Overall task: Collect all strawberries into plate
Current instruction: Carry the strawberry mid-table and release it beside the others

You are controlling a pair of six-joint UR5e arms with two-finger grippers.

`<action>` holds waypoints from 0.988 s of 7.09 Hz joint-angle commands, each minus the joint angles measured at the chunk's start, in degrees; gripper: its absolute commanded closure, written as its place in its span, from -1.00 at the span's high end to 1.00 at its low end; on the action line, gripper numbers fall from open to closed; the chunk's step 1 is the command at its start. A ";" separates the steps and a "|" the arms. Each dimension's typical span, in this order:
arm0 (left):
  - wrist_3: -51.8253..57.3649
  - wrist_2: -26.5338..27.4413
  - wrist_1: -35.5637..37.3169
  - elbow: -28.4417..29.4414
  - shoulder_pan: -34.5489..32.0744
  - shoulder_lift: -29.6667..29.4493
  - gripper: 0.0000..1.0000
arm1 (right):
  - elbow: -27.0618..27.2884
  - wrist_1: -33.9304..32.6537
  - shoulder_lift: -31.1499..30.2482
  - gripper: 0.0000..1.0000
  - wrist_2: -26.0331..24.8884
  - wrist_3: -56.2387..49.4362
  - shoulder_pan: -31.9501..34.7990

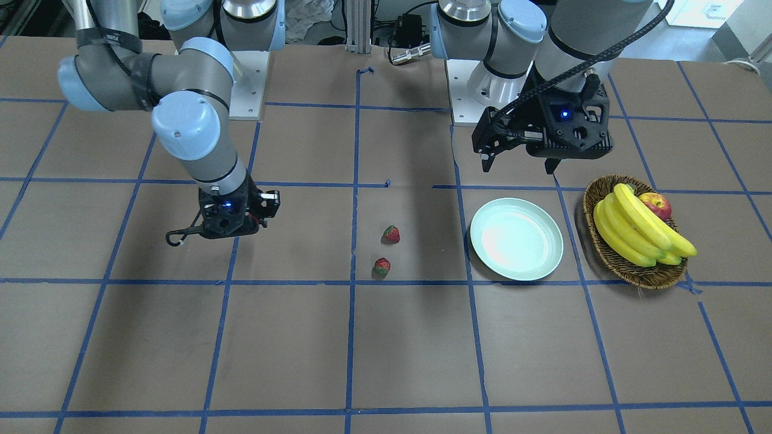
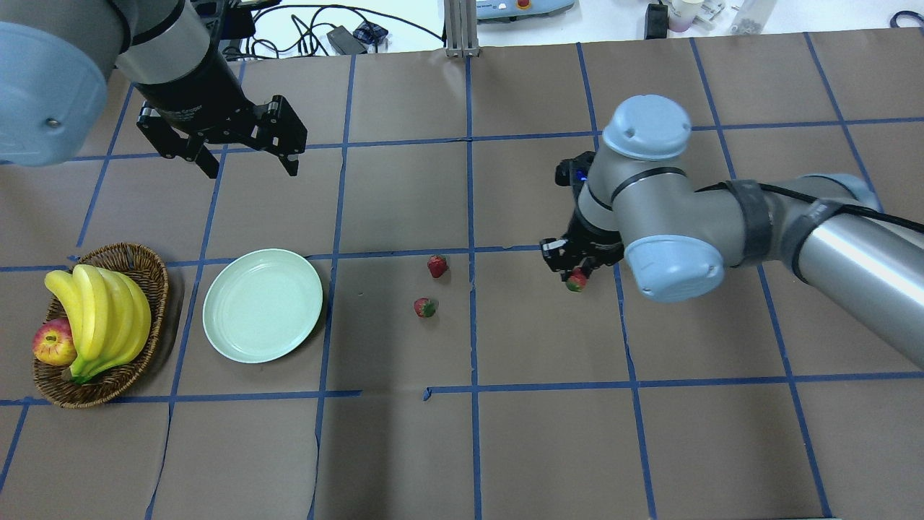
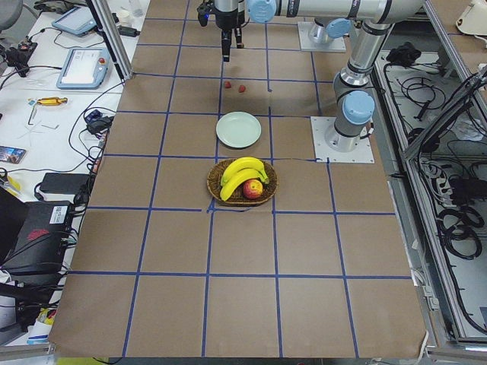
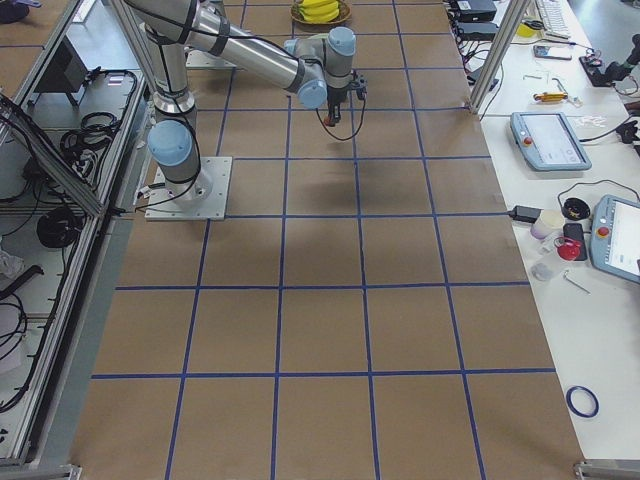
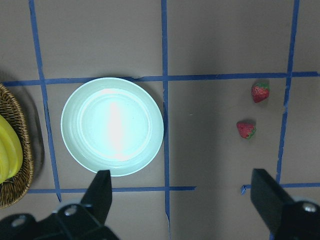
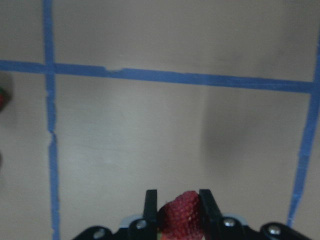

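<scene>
Next, my right gripper releases its strawberry, now held just above the table, on the table (image 1: 418,256) between the plate and the other strawberries.
Two strawberries lie on the table near the middle, one (image 2: 437,266) a little farther from the robot than the other (image 2: 424,308); they also show in the front view (image 1: 391,234) (image 1: 381,266) and the left wrist view (image 5: 260,92) (image 5: 245,129). A third strawberry (image 6: 183,216) sits between the fingers of my right gripper (image 2: 575,279), which is shut on it just above the table. The pale mint-green plate (image 2: 216,328) is empty, left of the berries. My left gripper (image 2: 249,166) is open and empty, held high beyond the plate.
A brown wicker basket (image 2: 151,271) with bananas (image 2: 101,318) and a red-yellow apple (image 2: 52,343) stands left of the plate. Blue tape lines grid the brown table.
</scene>
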 commanded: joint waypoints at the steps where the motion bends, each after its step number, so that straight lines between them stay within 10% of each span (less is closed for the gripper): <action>1: 0.00 0.00 0.05 0.09 0.00 -0.09 1.00 | -8.96 -1.40 5.44 -0.53 2.30 14.86 9.73; 4: -0.09 0.00 0.05 0.09 0.00 -0.18 1.00 | -21.11 -1.49 16.07 -0.53 3.55 23.79 15.82; 7: -0.09 0.00 0.05 0.09 -0.09 -0.18 1.00 | -21.15 -4.48 20.92 -0.53 3.73 24.24 18.29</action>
